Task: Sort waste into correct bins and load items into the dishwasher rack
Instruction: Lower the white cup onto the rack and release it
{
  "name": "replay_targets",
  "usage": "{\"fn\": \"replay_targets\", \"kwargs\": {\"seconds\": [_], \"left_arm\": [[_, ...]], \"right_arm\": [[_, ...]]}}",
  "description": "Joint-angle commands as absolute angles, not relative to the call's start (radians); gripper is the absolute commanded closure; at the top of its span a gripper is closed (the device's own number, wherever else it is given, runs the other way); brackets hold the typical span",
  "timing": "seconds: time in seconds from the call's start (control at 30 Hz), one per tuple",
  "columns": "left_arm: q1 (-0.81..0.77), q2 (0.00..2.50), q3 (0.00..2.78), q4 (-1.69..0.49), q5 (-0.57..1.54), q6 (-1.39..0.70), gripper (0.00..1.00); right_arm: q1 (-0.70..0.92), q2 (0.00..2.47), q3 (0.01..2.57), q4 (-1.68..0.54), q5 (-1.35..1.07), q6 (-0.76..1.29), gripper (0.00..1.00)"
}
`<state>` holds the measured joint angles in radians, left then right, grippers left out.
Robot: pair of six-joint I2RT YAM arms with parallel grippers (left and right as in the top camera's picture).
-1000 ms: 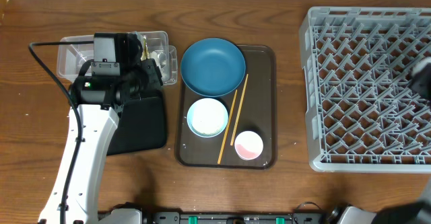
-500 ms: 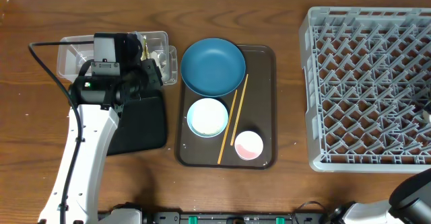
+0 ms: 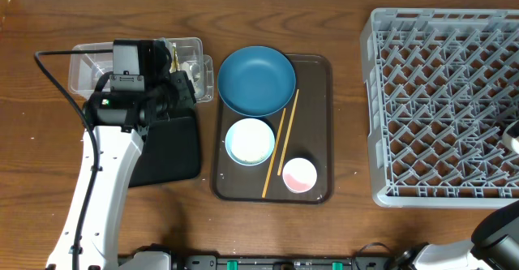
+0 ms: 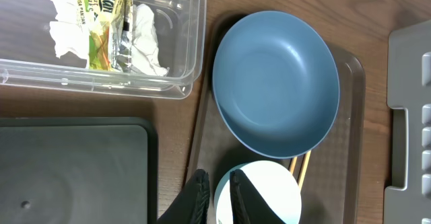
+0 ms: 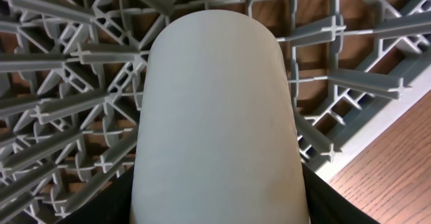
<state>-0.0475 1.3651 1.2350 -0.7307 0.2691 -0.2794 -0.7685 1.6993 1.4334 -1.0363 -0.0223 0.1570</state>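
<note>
The white cup, now held above the grey dishwasher rack, will be put down by my right gripper among the wires near the grey dishwasher rack's front edge (image 3: 508,153) (image 5: 249,113).
My left gripper (image 4: 217,197) is shut and empty, hovering over the edge of the black tray (image 4: 67,170) by the pale-blue bowl (image 4: 262,190). The clear tub (image 4: 101,83) holds crumpled white tissue (image 4: 148,29) and the yellow-green wrapper (image 4: 108,15). The large dark-blue bowl (image 3: 256,80), the chopsticks (image 3: 280,144) and the pink-inside cup (image 3: 299,175) lie on the brown serving tray (image 3: 320,67). My right gripper (image 5: 219,197) is shut on the white cup (image 5: 215,103), held above the grey dishwasher rack (image 5: 67,83) near its right edge (image 3: 442,108). No rice grains show.
The left arm (image 3: 105,165) stretches from the front edge over the black tray. The right arm (image 3: 496,236) comes in at the front right corner. Bare wooden table (image 3: 349,140) lies between the serving tray and the rack.
The right gripper with the cup has moved toward the front along the rack's right side. The left arm has not moved.
</note>
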Motion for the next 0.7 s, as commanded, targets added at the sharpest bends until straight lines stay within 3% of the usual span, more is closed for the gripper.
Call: {"fn": "replay_targets", "kwargs": {"seconds": [0.0,0.67], "left_arm": [[-0.044,1.360,1.245,-0.733,0.257,-0.259,0.85],[-0.044,1.360,1.245,-0.746,0.257,-0.259,0.85]], "right_arm": [[-0.796,1.718,1.427,-1.061,0.043,0.179,0.99],[-0.834,1.707,1.435,-1.127,0.010,0.205,0.99]]}}
